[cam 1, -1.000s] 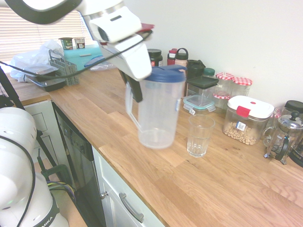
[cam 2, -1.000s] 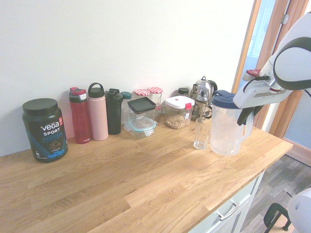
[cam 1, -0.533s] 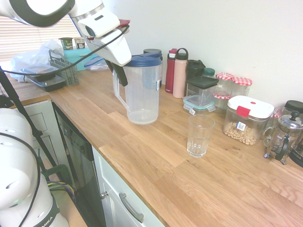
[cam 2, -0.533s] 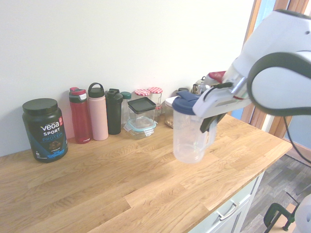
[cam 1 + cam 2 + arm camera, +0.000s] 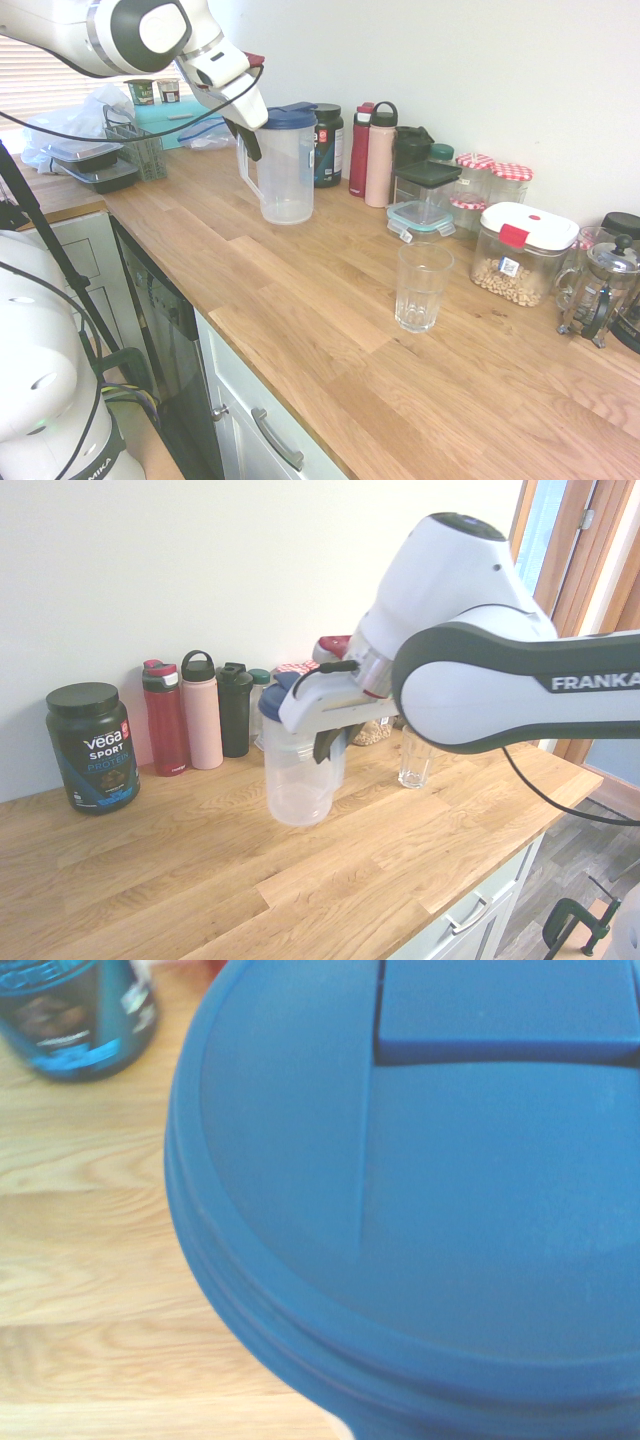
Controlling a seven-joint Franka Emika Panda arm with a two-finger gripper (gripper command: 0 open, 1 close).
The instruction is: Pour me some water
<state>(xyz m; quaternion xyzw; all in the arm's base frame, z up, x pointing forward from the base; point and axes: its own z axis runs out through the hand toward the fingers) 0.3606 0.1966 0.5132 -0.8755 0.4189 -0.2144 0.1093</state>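
Note:
I will set the pitcher on the bare wooden counter [image 5: 248, 846] in front of the pink bottle with my gripper.
A clear plastic pitcher [image 5: 285, 165] [image 5: 300, 775] with a blue lid [image 5: 450, 1210] stands upright, at or just above the wooden counter [image 5: 330, 300], in front of the black protein tub [image 5: 326, 145]. My gripper [image 5: 248, 140] [image 5: 328, 742] is shut on the pitcher's handle. The ribbed drinking glass [image 5: 420, 288] [image 5: 414, 762] stands alone on the counter, well apart from the pitcher. The water is too faint to make out in either the pitcher or the glass.
Along the wall stand a red bottle [image 5: 165, 718], a pink bottle [image 5: 201, 712], a black shaker [image 5: 235, 710], lidded food boxes [image 5: 523, 252] and a French press [image 5: 603, 290]. A dish rack [image 5: 135, 150] and trays sit at the counter's far end. The counter's front edge drops to drawers.
The arm has carried the pitcher away from the glass, along the counter toward the bottles and the protein tub, and lowered it. The glass has not moved.

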